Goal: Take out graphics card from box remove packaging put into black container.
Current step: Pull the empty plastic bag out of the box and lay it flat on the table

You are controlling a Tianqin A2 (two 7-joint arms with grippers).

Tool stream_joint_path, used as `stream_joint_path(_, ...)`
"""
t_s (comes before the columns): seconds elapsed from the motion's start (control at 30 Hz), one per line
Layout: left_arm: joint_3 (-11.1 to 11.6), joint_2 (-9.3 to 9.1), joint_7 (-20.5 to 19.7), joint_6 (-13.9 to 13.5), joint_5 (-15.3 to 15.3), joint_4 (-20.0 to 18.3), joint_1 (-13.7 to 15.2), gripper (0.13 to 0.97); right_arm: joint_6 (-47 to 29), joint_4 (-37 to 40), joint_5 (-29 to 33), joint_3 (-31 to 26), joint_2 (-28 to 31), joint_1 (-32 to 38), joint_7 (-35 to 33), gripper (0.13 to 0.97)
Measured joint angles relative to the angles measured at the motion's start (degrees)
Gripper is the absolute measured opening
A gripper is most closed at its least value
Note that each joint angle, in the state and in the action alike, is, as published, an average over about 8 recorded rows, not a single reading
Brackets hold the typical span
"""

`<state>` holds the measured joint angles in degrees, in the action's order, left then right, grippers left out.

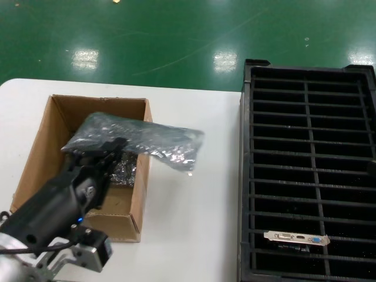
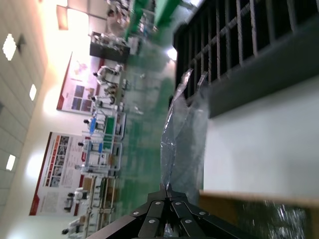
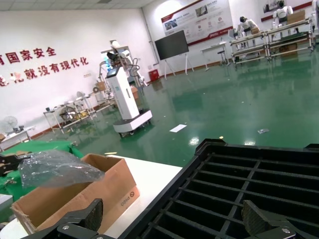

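Note:
My left gripper has the packaging bag, now held level above the box. It will let the bag go on the white table [image 1: 188, 208] between the box and the black container.
My left gripper [image 1: 113, 145] is shut on one end of the packaging [image 1: 158, 144], a crinkly grey bag held level above the box [image 1: 41, 153] and reaching out past its right wall. In the left wrist view the closed jaws [image 2: 167, 191] pinch the bag's [image 2: 184, 139] edge. I cannot tell what is inside the bag. A graphics card [image 1: 296, 238] with a silver bracket and blue port lies in a near slot of the black container [image 1: 305, 147]. My right gripper [image 3: 174, 219] hangs open over the container [image 3: 224, 174], out of the head view.
More shiny wrapping [image 1: 123, 170] lies inside the box. White table [image 1: 194, 223] runs between the box and the container. Beyond the table's far edge is green floor [image 1: 176, 41].

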<state>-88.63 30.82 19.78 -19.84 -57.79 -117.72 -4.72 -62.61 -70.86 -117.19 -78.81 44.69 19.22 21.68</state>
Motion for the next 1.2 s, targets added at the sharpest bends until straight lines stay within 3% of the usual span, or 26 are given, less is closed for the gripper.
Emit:
stream_joint_path(0.1, -0.26, -0.43, -2.61, -2.04, -1.67, -0.12, 1.32, 0.14, 0.0, 0.0, 0.0, 0.0, 0.0, 0.0, 0.0, 0.966)
stream_joint_path(0.17, -0.11, -1.21, -6.2, -5.22, -3.59, -0.21, 3.0, 0.14, 0.0, 0.0, 0.0, 0.0, 0.0, 0.0, 0.0, 0.966)
stream_joint_path(0.3, 1.42, -4.26, -16.36, -14.92, -7.34, -0.25, 7.39, 0.14, 0.0, 0.0, 0.0, 0.0, 0.0, 0.0, 0.0, 0.966)
stream_joint_path(0.4, 3.06, -7.96, -24.54, -23.11, -7.42, 0.14, 10.8, 0.14, 0.0, 0.0, 0.0, 0.0, 0.0, 0.0, 0.0, 0.966)
stream_joint_path(0.5, 4.59, -12.87, -32.61, -31.19, -3.0, 1.64, 14.27, 0.14, 0.0, 0.0, 0.0, 0.0, 0.0, 0.0, 0.0, 0.966)
stream_joint_path(0.67, 6.75, -21.27, -45.99, -44.58, 9.72, 7.22, 20.64, 0.14, 0.0, 0.0, 0.0, 0.0, 0.0, 0.0, 0.0, 0.966)
stream_joint_path(0.8, 7.82, -26.06, -56.29, -53.16, 19.63, 13.16, 25.7, 0.14, 0.0, 0.0, 0.0, 0.0, 0.0, 0.0, 0.0, 0.966)
stream_joint_path(0.87, 7.8, -27.72, -61.5, -55.83, 23.89, 16.26, 28.06, 0.14, 0.0, 0.0, 0.0, 0.0, 0.0, 0.0, 0.0, 0.966)
stream_joint_path(0.97, 7.07, -29.42, -68.9, -57.22, 28.77, 20.78, 31.24, 0.14, 0.0, 0.0, 0.0, 0.0, 0.0, 0.0, 0.0, 0.966)
stream_joint_path(1.07, 6.17, -30.19, -74.54, -56.24, 31.25, 24.45, 33.56, 0.14, 0.0, 0.0, 0.0, 0.0, 0.0, 0.0, 0.0, 0.966)
stream_joint_path(1.2, 5.77, -30.56, -79.25, -53.8, 32.27, 27.86, 35.89, 0.15, 0.0, 0.0, 0.0, 0.0, 0.0, 0.0, 0.0, 0.966)
